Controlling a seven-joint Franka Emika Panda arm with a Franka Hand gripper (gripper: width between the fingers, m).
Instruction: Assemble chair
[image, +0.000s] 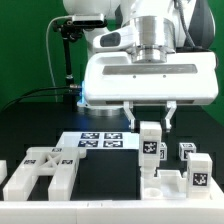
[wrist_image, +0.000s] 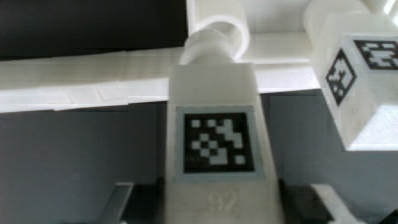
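The white chair post, now upright in the gripper's fingers, will go down from my gripper onto the blocky white chair part (image: 154, 193) (wrist_image: 221, 15) beside the taller tagged block.
A white square chair post (image: 150, 140) with a black-and-white tag stands upright between the fingers of my gripper (image: 151, 124), low over a blocky white chair part (image: 166, 186) at the front right. In the wrist view the same post (wrist_image: 217, 140) fills the middle. One finger (wrist_image: 125, 203) shows on each side of it, and the jaws stand closed against its sides. My gripper (wrist_image: 217, 208) is shut on the post. Past the post's end lies a long white chair panel (wrist_image: 89, 82). Another tagged block (wrist_image: 365, 70) stands close beside the post.
A slotted white chair panel (image: 40, 170) lies at the front of the exterior view's left. The marker board (image: 100, 141) lies on the black table behind it. Small tagged chair pieces (image: 186, 151) stand at the exterior view's right. A taller tagged block (image: 198, 172) rises from the front right part.
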